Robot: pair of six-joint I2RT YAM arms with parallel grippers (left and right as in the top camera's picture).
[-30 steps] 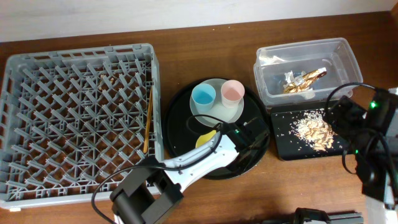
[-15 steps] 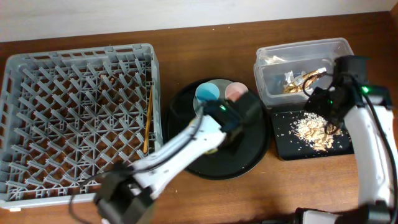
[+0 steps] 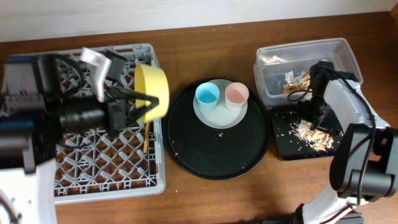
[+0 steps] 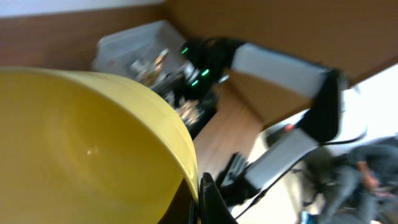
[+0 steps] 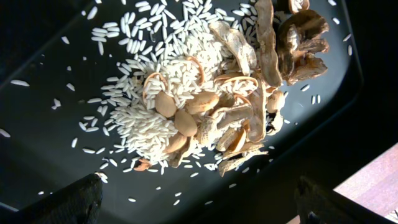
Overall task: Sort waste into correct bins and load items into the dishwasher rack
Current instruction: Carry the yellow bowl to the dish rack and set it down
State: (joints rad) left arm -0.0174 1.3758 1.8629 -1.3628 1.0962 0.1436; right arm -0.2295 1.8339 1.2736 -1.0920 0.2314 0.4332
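Observation:
My left gripper releases the yellow bowl next in the back row of the grey dishwasher rack [image 3: 116,71], near the chopstick. The bowl is now held tilted over the rack's edge.
My left gripper [image 3: 144,102] is shut on the rim of the yellow bowl [image 3: 153,91] and holds it tilted over the right edge of the grey dishwasher rack [image 3: 37,177]; the bowl fills the lower left of the left wrist view [image 4: 81,149]. A chopstick [image 3: 147,127] lies in the rack. The blue cup [image 3: 206,95] and pink cup [image 3: 236,94] stand on the grey plate [image 3: 217,116]. My right gripper [image 3: 311,115] is open over the black tray [image 3: 283,134], above the food scraps [image 5: 211,106]. The gold wrapper [image 3: 297,81] and a white napkin [image 3: 273,60] lie in the clear tub [image 3: 305,68].
A large round black tray [image 3: 214,152] holds the plate, between the rack and the two bins. Rice grains are scattered on the black tray [image 5: 50,87] and a few on the round tray. The table's back edge meets a pale wall.
My left arm lifted the yellow bowl off the round tray and carried it left to the rack's edge. My right arm came down over the scraps in the black tray.

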